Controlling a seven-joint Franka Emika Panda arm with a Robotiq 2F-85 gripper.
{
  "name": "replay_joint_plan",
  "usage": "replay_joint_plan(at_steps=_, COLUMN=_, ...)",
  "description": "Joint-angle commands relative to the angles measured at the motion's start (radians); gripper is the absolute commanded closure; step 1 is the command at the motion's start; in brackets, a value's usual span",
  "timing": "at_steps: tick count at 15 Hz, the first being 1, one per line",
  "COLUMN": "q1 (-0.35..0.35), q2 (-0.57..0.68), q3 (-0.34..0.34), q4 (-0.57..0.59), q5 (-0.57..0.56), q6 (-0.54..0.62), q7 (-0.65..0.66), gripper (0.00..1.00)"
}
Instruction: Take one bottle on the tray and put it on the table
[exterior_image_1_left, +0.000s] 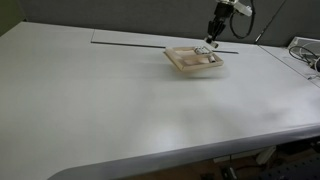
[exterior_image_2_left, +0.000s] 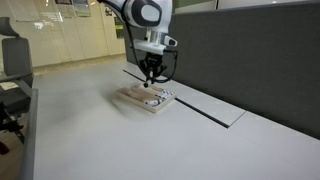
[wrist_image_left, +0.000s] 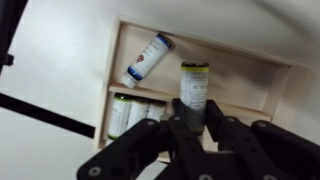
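Note:
The robot's gripper will let go of the yellow-capped bottle, now held just above the tray, on the bare tabletop (exterior_image_1_left: 227, 58) (wrist_image_left: 61, 39) next to the tray, on the side that faces the cables.
The small beige tray (exterior_image_1_left: 190, 66) sits toward the back of the off-white table (exterior_image_1_left: 120, 110), and shows in both exterior views (exterior_image_2_left: 135, 101). In the wrist view the tray (wrist_image_left: 250, 80) holds several small white bottles. One with a blue cap (wrist_image_left: 146, 58) lies loose, and others (wrist_image_left: 128, 112) lie side by side at the lower left. My gripper (wrist_image_left: 194, 112) is shut on a yellow-capped bottle (wrist_image_left: 194, 85) and holds it just above the tray. In the exterior views the gripper (exterior_image_1_left: 211, 42) (exterior_image_2_left: 151, 80) hangs right over the tray.
A long narrow black strip (exterior_image_1_left: 130, 42) runs along the table's back behind the tray. A dark partition wall (exterior_image_2_left: 250, 60) stands behind the table. Cables and gear (exterior_image_1_left: 305, 55) lie at the table's end. Wide bare tabletop surrounds the tray.

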Motion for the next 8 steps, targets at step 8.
replay_joint_plan(at_steps=8, q1=-0.151, q2=0.174, q3=-0.05, q4=0.254, q5=0.034, q6=-0.026, q7=-0.013, gripper=0.93)
